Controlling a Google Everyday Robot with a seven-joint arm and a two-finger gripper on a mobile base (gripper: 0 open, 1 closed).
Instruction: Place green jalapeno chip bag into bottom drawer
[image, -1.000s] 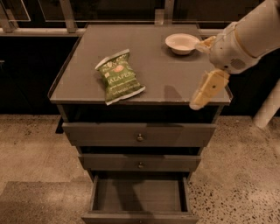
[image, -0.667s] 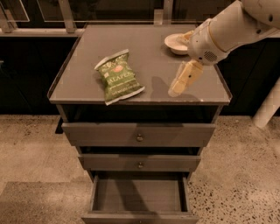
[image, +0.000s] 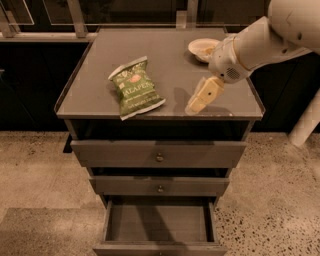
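I need to next close on the green jalapeno chip bag's lower half (image: 141, 93), near the cabinet top's front edge.
The green jalapeno chip bag (image: 136, 87) lies flat on the left part of the grey cabinet top (image: 165, 45), its lower end close to the front edge. My gripper (image: 195, 106) hangs just above the top, pointing down and to the left, a short way right of the bag and not touching it. It holds nothing. The bottom drawer (image: 159, 222) is pulled out at the foot of the cabinet and its flat grey inside is bare.
A white bowl (image: 204, 49) stands at the back right of the top, behind my arm. Two upper drawers with small knobs (image: 159, 157) are closed. A white post (image: 306, 122) stands to the right. Speckled floor surrounds the cabinet.
My gripper has moved left across the cabinet top, from its right edge toward the bag. The bag, bowl and drawers have not moved.
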